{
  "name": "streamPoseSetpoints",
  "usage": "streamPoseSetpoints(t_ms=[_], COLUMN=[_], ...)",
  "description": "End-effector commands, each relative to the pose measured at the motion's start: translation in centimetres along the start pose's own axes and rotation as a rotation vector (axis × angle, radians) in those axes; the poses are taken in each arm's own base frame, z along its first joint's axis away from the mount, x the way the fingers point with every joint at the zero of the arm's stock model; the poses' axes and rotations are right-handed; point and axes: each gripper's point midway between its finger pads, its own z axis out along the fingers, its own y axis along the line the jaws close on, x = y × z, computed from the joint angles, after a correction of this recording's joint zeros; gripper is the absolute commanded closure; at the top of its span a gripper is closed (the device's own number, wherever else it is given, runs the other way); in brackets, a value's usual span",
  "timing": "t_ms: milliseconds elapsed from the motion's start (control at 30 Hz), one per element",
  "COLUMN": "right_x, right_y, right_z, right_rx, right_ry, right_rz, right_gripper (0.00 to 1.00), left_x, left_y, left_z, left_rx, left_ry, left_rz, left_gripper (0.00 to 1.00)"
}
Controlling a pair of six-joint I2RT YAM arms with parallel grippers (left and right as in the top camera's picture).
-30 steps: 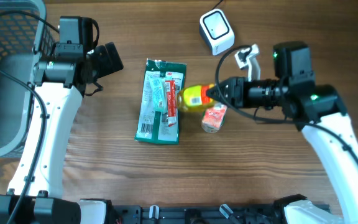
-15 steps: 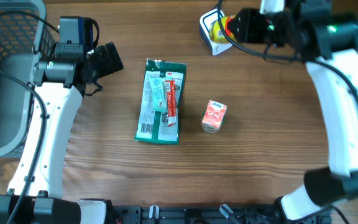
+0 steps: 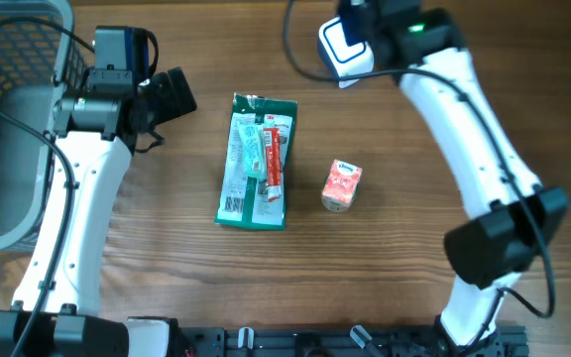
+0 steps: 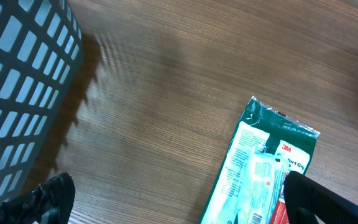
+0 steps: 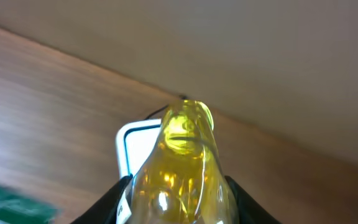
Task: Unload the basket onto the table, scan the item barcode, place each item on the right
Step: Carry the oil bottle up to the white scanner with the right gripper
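Next, my right gripper lets go of the bottle on bare wood, across the pink carton from the green packet (image 3: pixel 475 168).
A clear bottle of yellow liquid (image 5: pixel 180 165) is held in my right gripper (image 5: pixel 178 202), whose black fingers (image 5: pixel 118 200) are shut on its sides. The bottle's rounded end points at the white barcode scanner (image 5: pixel 131 144) just behind it. From above, the scanner (image 3: pixel 343 47) sits at the table's far edge with my right arm (image 3: pixel 464 109) reaching over it; the bottle is hidden there. My left gripper (image 4: pixel 179 208) hangs open over bare wood beside a green packet (image 4: pixel 263 165), holding nothing.
The green packet (image 3: pixel 256 161) lies mid-table with a small pink carton (image 3: pixel 342 185) to its right. A grey plastic basket (image 3: pixel 8 109) stands at the far left, close to my left arm.
My right arm has carried the yellow bottle from above the middle of the table and swung it back to the scanner at the far edge. The left arm has not moved.
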Motion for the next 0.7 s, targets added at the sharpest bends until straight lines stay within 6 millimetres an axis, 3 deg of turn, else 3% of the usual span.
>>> streamPoseSetpoints(t_ms=[0,233,667], right_x=[-0.5,0.4,4.7], right_y=[-0.4,0.1,2.4], right_z=[1.2,4.5,9.1], right_rx=[0.230,0.439,0.435], right_ry=[0.030,0.097,0.176], right_rz=[-0.293,-0.458,-0.464], right_gripper=[0.95,0.95,0.95], left_x=[-0.3,-0.3,-0.3], left_y=[0.0,0.0,0.0], left_z=[-0.1,-0.1,-0.1], left_rx=[0.008,0.008,0.008], left_ry=[-0.004,-0.004,-0.004], left_rz=[0.007,0.007,0.007], left_gripper=[0.00,0.00,0.00])
